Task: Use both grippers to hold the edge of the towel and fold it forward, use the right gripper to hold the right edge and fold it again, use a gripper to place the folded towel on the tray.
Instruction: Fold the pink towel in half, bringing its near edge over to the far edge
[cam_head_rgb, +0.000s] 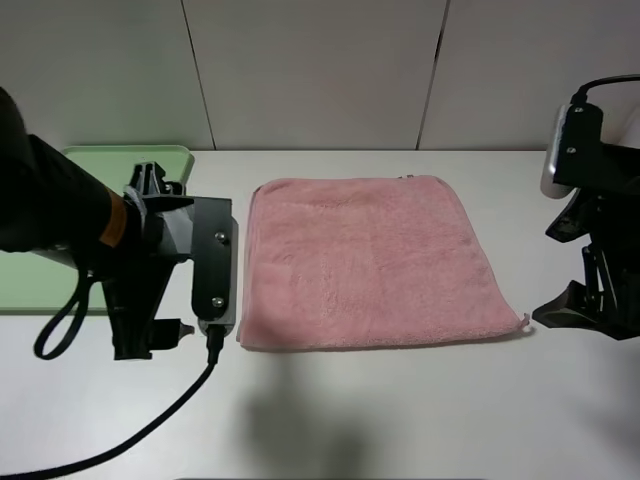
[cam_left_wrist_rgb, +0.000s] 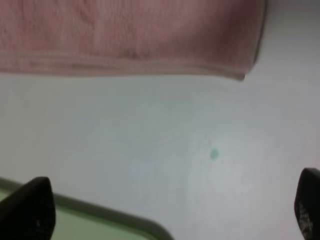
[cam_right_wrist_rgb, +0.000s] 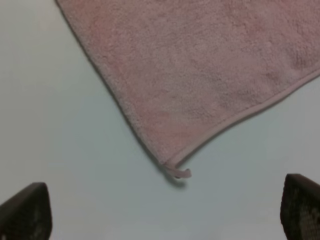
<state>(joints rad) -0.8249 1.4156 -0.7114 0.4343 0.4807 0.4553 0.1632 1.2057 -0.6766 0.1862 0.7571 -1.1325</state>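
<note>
My right gripper should grab the near corner with the loop (cam_head_rgb: 510, 324) (cam_right_wrist_rgb: 164, 149) on the pink towel next, ready to fold the towel's near edge forward.
The pink towel (cam_head_rgb: 370, 260) lies flat and spread out in the middle of the white table. Its stitched edge (cam_left_wrist_rgb: 125, 66) runs across the left wrist view, and its corner loop (cam_right_wrist_rgb: 181, 173) shows in the right wrist view. My left gripper (cam_head_rgb: 150, 340) hangs open just left of the towel's near left corner, over bare table, holding nothing. At the right, my right gripper (cam_head_rgb: 585, 305) stands open beside the near right corner with the loop, also empty. The light-green tray (cam_head_rgb: 120, 160) sits at the far left, partly hidden by the left arm.
A black cable (cam_head_rgb: 130, 440) trails from the left arm across the front of the table. The tray's rim (cam_left_wrist_rgb: 100, 222) lies close under the left gripper (cam_left_wrist_rgb: 170, 210). Grey wall panels stand behind the table.
</note>
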